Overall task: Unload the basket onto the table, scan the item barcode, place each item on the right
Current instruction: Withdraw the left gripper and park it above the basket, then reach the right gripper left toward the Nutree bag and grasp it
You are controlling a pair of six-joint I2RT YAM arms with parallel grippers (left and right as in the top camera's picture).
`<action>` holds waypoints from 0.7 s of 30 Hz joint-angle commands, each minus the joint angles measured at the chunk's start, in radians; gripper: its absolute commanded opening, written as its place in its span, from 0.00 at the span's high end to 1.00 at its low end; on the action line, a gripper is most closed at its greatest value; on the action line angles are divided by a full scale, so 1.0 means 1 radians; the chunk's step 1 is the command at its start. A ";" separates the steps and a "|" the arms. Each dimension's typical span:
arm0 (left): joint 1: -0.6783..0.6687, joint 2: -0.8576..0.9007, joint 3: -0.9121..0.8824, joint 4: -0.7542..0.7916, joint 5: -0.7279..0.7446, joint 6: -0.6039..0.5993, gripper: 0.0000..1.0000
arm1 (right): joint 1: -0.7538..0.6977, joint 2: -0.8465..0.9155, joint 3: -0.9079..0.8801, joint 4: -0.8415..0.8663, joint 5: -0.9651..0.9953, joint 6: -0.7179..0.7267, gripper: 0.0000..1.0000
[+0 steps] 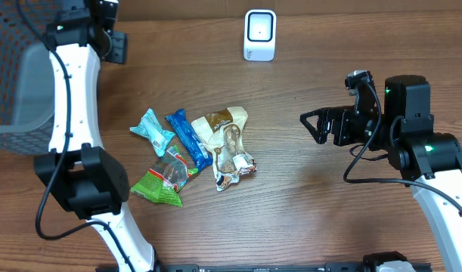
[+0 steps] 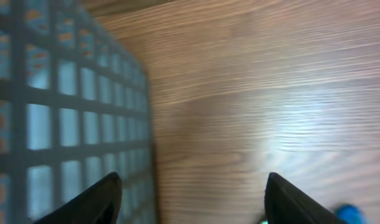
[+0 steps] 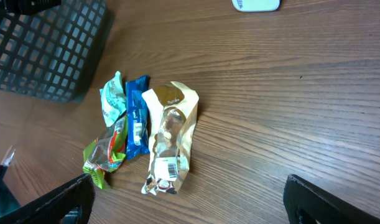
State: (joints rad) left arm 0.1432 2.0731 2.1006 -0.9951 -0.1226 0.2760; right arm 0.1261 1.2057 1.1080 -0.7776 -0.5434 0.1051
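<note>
Next, I need to use my right gripper to grab the gold bag's middle (image 1: 235,137) (image 3: 179,124), between its brown far end and the white barcode label.
Several snack packets lie in a heap mid-table: a gold bag (image 1: 224,140) (image 3: 170,134) with a white barcode label (image 3: 168,168) facing up at its near end, a blue bar (image 1: 189,137) (image 3: 137,112), a teal packet (image 1: 152,130) and a green packet (image 1: 164,180). The white scanner (image 1: 260,34) stands at the far edge. My right gripper (image 1: 315,125) (image 3: 190,205) hovers open to the right of the heap, holding nothing. Up by the basket, my left gripper (image 1: 116,47) (image 2: 193,199) is open over bare wood.
A dark mesh basket (image 1: 15,75) (image 2: 53,112) fills the far left corner, close beside the left fingers (image 2: 106,196). The left arm's white link (image 1: 72,98) runs along the table's left side. Bare wood lies between the heap and the right arm.
</note>
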 commanded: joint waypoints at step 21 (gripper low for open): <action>-0.351 -0.190 0.010 -0.217 0.237 -0.232 0.27 | 0.005 0.060 0.015 -0.128 -0.018 0.056 0.03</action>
State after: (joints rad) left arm -0.1970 1.8839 2.1017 -1.2060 0.0921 0.0864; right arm 0.1261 1.2385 1.1080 -0.9031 -0.5461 0.1463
